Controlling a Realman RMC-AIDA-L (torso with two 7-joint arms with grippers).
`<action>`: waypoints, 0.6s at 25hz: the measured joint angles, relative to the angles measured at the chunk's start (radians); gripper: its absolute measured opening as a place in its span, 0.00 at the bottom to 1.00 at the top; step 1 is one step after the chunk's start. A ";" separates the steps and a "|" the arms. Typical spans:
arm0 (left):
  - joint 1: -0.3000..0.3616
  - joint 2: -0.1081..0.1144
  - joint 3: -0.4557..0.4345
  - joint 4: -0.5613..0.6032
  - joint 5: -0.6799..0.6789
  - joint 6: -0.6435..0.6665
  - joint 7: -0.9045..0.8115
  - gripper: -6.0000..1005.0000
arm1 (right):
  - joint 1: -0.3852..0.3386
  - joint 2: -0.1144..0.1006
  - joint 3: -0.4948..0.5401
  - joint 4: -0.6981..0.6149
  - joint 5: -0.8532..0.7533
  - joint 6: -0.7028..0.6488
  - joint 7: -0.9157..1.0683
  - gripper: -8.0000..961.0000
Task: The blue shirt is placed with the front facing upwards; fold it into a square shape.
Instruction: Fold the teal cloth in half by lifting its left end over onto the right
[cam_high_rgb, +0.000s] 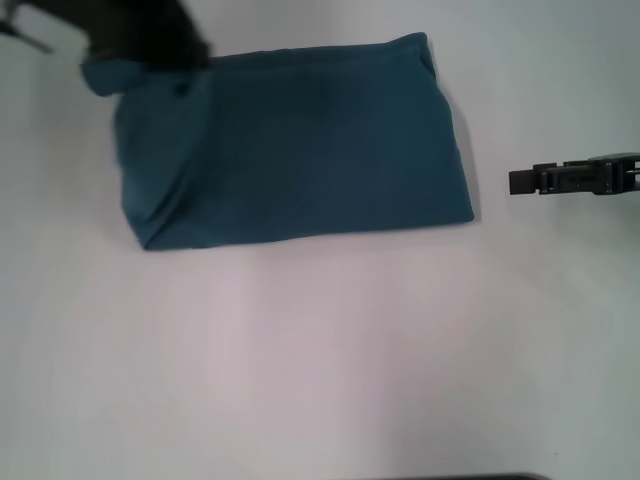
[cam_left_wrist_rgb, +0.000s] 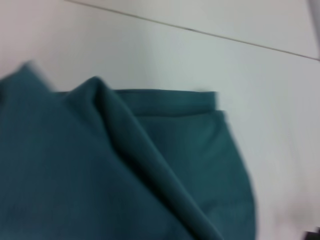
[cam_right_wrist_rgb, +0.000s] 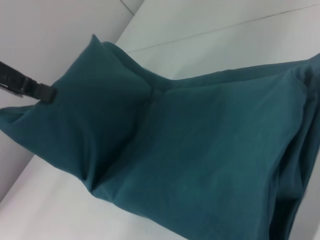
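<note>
I should use my left gripper to release the lifted end of the shirt over the shirt's flat half (cam_high_rgb: 395, 122) that is nearest to my right gripper.
The blue shirt (cam_high_rgb: 290, 140) lies folded into a wide rectangle on the white table, with no lettering showing. Its far left corner (cam_high_rgb: 105, 75) is lifted off the table, and my left gripper (cam_high_rgb: 140, 38) is shut on it at the top left of the head view. In the right wrist view the raised corner (cam_right_wrist_rgb: 75, 110) stands up as a peak, with a dark finger (cam_right_wrist_rgb: 27, 86) at its edge. The left wrist view shows the shirt's (cam_left_wrist_rgb: 115, 170) folds close up. My right gripper (cam_high_rgb: 522, 181) hovers to the right of the shirt, apart from its right edge.
The white table (cam_high_rgb: 320, 350) stretches bare in front of the shirt. A seam line in the table surface (cam_left_wrist_rgb: 200, 31) runs behind the shirt. A dark edge (cam_high_rgb: 470, 477) shows at the very bottom of the head view.
</note>
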 joint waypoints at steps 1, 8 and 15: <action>-0.016 -0.014 0.001 0.002 -0.007 -0.003 0.000 0.03 | 0.001 0.000 0.000 0.000 -0.002 0.000 -0.002 0.90; -0.094 -0.088 0.024 0.007 -0.037 -0.062 0.008 0.03 | 0.014 0.006 0.000 0.000 -0.017 0.002 -0.005 0.90; -0.124 -0.110 0.106 0.092 -0.096 -0.188 0.014 0.03 | 0.023 0.008 0.000 0.000 -0.030 0.002 -0.005 0.90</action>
